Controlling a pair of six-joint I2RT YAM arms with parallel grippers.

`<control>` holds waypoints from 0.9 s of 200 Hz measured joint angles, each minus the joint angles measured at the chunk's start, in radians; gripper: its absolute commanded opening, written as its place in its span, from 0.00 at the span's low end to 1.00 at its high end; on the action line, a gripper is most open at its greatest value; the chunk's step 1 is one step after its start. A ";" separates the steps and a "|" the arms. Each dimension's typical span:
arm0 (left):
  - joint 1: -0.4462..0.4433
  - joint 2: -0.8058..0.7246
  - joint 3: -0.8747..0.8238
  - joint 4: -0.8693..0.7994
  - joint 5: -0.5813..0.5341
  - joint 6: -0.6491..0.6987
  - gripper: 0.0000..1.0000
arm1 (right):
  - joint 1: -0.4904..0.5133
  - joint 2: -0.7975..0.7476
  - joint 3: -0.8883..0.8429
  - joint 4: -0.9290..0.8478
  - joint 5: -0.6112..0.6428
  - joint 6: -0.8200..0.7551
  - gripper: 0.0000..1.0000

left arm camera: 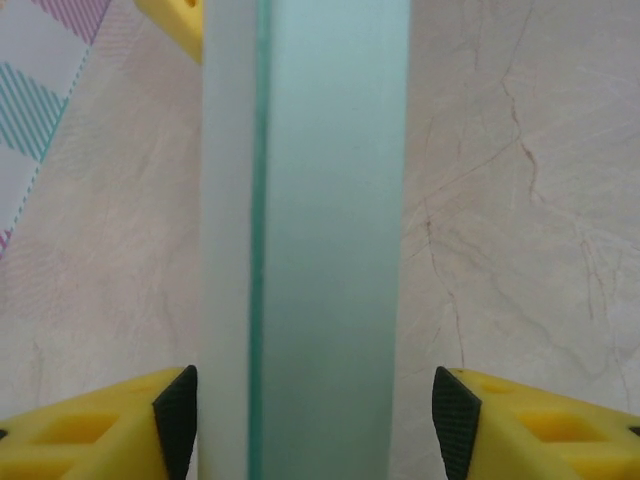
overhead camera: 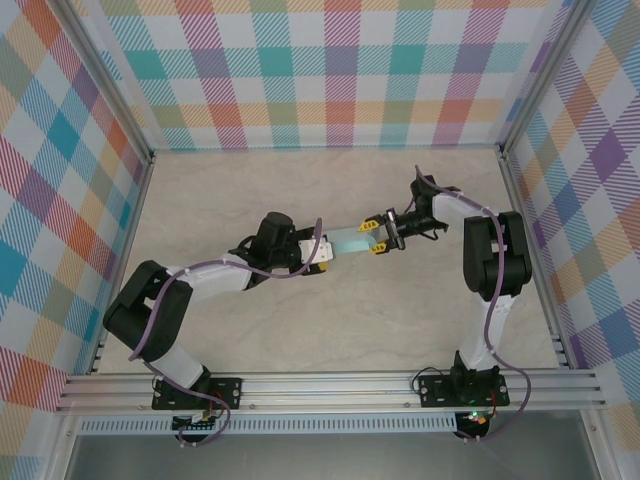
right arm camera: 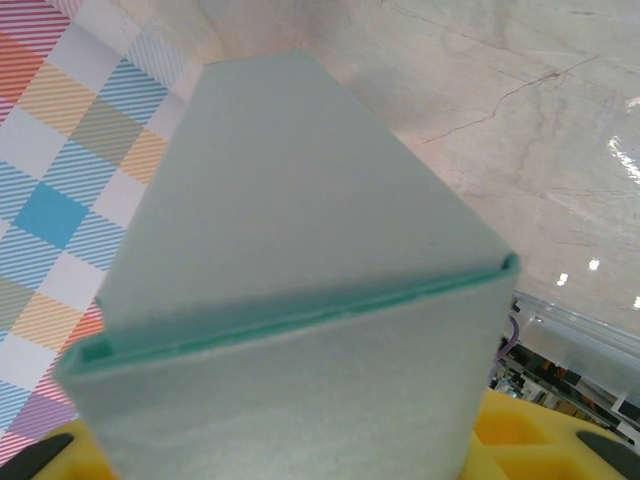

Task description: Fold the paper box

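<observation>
I can see my right gripper spans the paper box's wide end, so I will hold the box with my left gripper while my right gripper takes its narrow side [overhead camera: 354, 239] from above.
The paper box [overhead camera: 351, 242] is a pale mint, folded-up long shape held level between my two grippers at the table's middle. My right gripper [overhead camera: 376, 238] is shut on its right end. In the right wrist view the paper box [right arm camera: 300, 250] is very close, with a darker seam across it and my right gripper [right arm camera: 300, 462] low in the frame. My left gripper [overhead camera: 323, 252] stands open around the left end. In the left wrist view the box [left arm camera: 320, 240] runs between the pads [left arm camera: 176, 420]; the left pad is at its edge, the right pad stands apart.
The marble-pattern tabletop [overhead camera: 300, 190] is walled by checked panels [overhead camera: 330, 70] at the back and sides. An aluminium rail [overhead camera: 330, 385] with both arm bases runs along the near edge. Free tabletop lies all round the box.
</observation>
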 measured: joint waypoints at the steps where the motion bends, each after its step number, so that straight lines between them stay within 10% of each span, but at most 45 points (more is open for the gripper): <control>1: 0.000 0.001 0.001 0.000 -0.001 -0.004 0.52 | 0.000 0.000 0.000 0.000 0.000 0.000 0.40; 103: 0.000 0.009 0.084 -0.163 -0.016 -0.012 0.51 | -0.004 -0.029 -0.002 0.001 0.019 0.000 0.63; 180: 0.068 0.006 0.375 -0.758 0.076 0.016 0.52 | -0.097 -0.227 0.008 -0.043 0.174 -0.193 0.67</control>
